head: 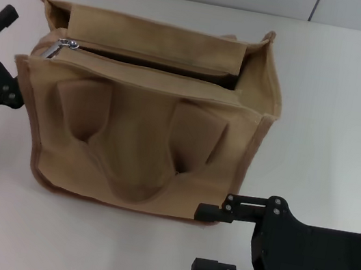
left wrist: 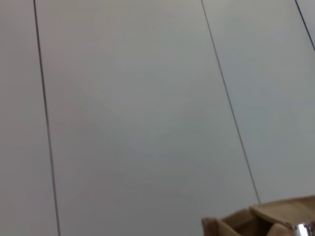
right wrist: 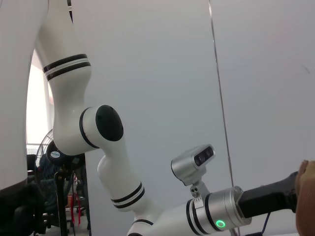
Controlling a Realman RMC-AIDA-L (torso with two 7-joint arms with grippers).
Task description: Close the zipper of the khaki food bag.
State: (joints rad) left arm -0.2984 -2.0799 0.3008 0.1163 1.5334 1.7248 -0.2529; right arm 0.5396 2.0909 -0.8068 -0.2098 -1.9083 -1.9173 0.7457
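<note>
I need to grip the zipper's slider end with my left gripper and lift it, as that end droops at the bag's side, before my right gripper takes the slider (head: 59, 47).
The khaki food bag (head: 139, 143) stands in the middle of the white table, one handle hanging down over the front. The zipper (head: 152, 65) runs across the top and stands open, with a dark gap along it. Its silver slider (head: 65, 45) is at the bag's left end. My left gripper (head: 11, 55) is open just left of the bag, close to the slider. My right gripper (head: 211, 241) is open and empty, low at the bag's front right corner. The left wrist view shows a bag corner (left wrist: 256, 222) and the slider (left wrist: 301, 229).
The white table (head: 339, 99) stretches right of the bag and behind it. A grey panelled wall (left wrist: 147, 108) lies beyond. The right wrist view shows my left arm (right wrist: 162, 216) and a bit of the bag (right wrist: 306, 196).
</note>
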